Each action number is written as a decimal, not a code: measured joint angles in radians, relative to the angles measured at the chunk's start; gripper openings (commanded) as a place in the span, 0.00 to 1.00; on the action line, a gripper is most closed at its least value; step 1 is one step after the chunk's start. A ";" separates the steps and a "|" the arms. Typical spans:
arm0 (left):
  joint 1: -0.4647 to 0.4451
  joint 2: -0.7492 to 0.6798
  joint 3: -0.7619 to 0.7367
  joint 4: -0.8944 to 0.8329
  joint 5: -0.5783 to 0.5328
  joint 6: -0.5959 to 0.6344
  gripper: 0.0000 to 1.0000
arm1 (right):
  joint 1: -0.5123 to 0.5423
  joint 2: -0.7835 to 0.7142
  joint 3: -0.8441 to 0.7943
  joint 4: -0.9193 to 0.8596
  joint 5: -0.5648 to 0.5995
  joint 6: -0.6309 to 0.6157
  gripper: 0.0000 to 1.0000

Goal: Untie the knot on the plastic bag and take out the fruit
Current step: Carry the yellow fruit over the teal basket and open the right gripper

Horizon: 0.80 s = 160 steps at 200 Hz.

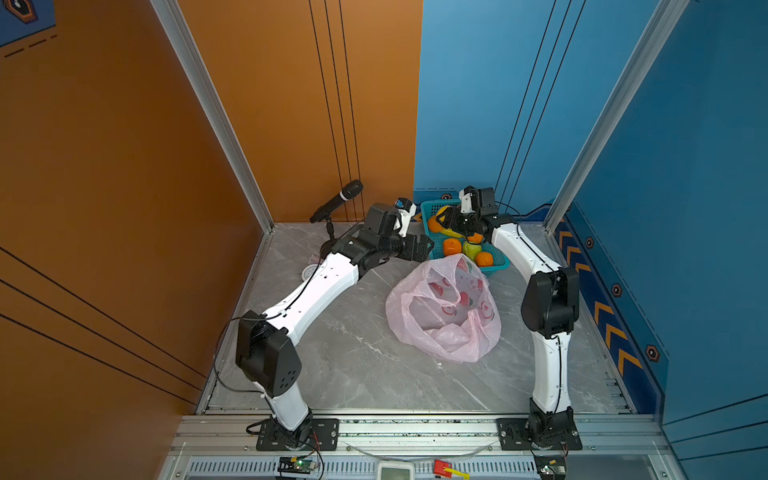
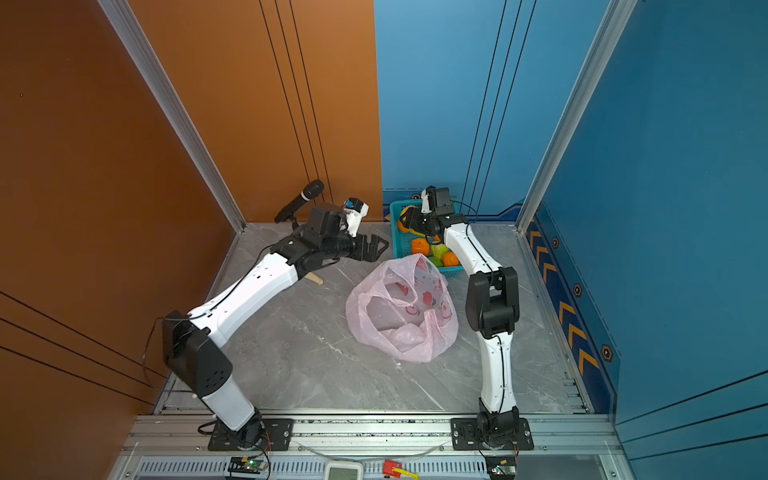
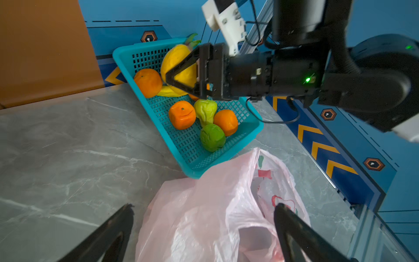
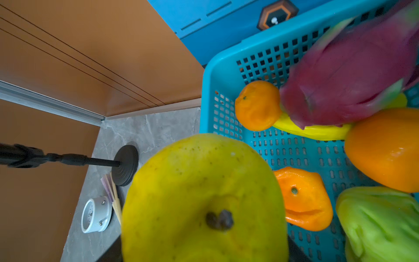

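Note:
Next, my right gripper lets go of the round yellow fruit in the teal basket's near corner point(image 1: 440, 257), the one closest to my left gripper.
The pale-pink plastic bag point(image 1: 440, 311) point(image 2: 399, 311) point(image 3: 204, 215) lies crumpled mid-table with its mouth gaping open; the knot is not in view. My left gripper point(image 1: 424, 249) point(image 2: 376, 245) point(image 3: 204, 206) hovers open over the bag's far edge, holding nothing. My right gripper point(image 1: 445, 220) point(image 2: 409, 219) point(image 4: 204, 249) is shut on a round yellow fruit point(image 4: 204, 197) point(image 3: 179, 61) above the teal basket point(image 1: 496, 266) point(image 3: 127, 65). In the basket lie orange tangerines point(image 3: 182, 114), green bumpy fruit point(image 3: 212, 137) and a magenta dragon fruit point(image 4: 344, 86).
A yellow banana point(image 4: 317, 132) lies in the basket under the dragon fruit. A microphone on a stand point(image 1: 336, 201) point(image 4: 125, 165) is at the back left, with a white round timer point(image 4: 96, 214) beside it. Walls close the table on three sides.

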 measured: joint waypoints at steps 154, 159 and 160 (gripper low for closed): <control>0.001 0.229 -0.166 -0.100 0.150 -0.004 0.68 | -0.017 0.089 0.039 -0.128 0.043 -0.052 0.51; 0.003 0.221 -0.175 -0.105 0.149 -0.001 0.68 | -0.017 0.089 0.039 -0.128 0.044 -0.057 0.51; 0.003 0.220 -0.176 -0.106 0.149 0.000 0.69 | -0.017 0.090 0.039 -0.128 0.044 -0.058 0.51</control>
